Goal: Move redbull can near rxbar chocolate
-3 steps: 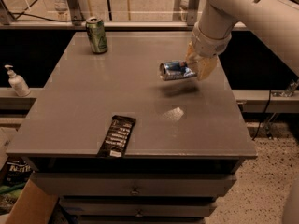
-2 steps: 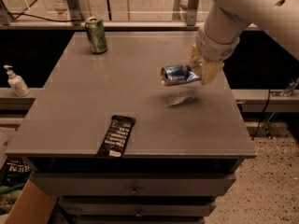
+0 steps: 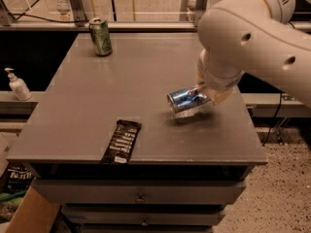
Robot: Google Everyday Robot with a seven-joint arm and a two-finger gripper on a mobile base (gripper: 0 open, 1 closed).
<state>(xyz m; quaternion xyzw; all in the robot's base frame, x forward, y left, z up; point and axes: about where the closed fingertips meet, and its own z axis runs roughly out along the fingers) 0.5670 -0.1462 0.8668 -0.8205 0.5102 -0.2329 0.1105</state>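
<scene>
I will let go of the redbull can with my gripper on the bare table (image 3: 167,119) next to the far end of the rxbar chocolate.
The redbull can (image 3: 186,97), slim, blue and silver, lies sideways in my gripper (image 3: 203,97), just above the grey table at its right front part. The gripper is shut on the can, its silver end pointing left. The rxbar chocolate (image 3: 121,141), a flat dark bar with white text, lies near the table's front edge, left of the can and a little closer to me. A gap of bare table lies between can and bar.
A wider green can (image 3: 100,36) stands upright at the table's back left. The grey table (image 3: 97,96) has drawers below. A white pump bottle (image 3: 17,85) stands on a ledge off the left side. My white arm (image 3: 252,38) fills the upper right.
My gripper has carried the redbull can forward across the table, from the right rear toward the front, closer to the bar. The bar and green can have not moved.
</scene>
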